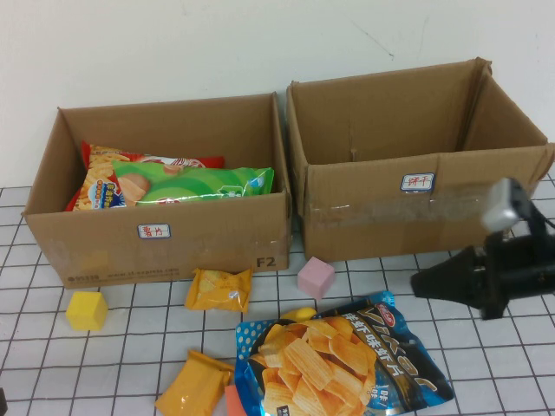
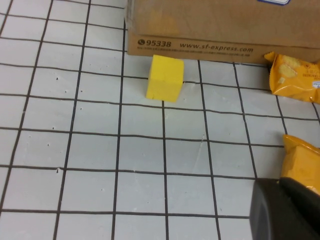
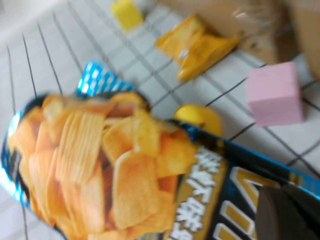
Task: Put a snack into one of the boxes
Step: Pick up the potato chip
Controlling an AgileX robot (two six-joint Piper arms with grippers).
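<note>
My left gripper should close on the dotted end (image 1: 246, 361) of the big blue bag of chips, on the side toward the nearer orange snack pack.
A big blue bag of chips (image 1: 338, 360) lies flat on the gridded table in front of the two boxes. One small orange snack pack (image 1: 219, 289) lies by the left box (image 1: 156, 238), another (image 1: 192, 386) near the front edge. The left box holds several snack bags; the right box (image 1: 416, 186) shows nothing inside. My right gripper (image 1: 421, 283) is shut and empty, hovering to the right of the chip bag (image 3: 125, 170), its tips (image 3: 281, 189) over that bag's end. My left gripper (image 2: 278, 186) is shut and empty, well to the left of the nearer orange pack (image 2: 302, 162).
A yellow cube (image 1: 87, 310) stands in front of the left box and a pink cube (image 1: 316, 276) between the boxes. A small yellow object (image 1: 301, 314) is half tucked under the chip bag's far edge. A wall rises behind the boxes.
</note>
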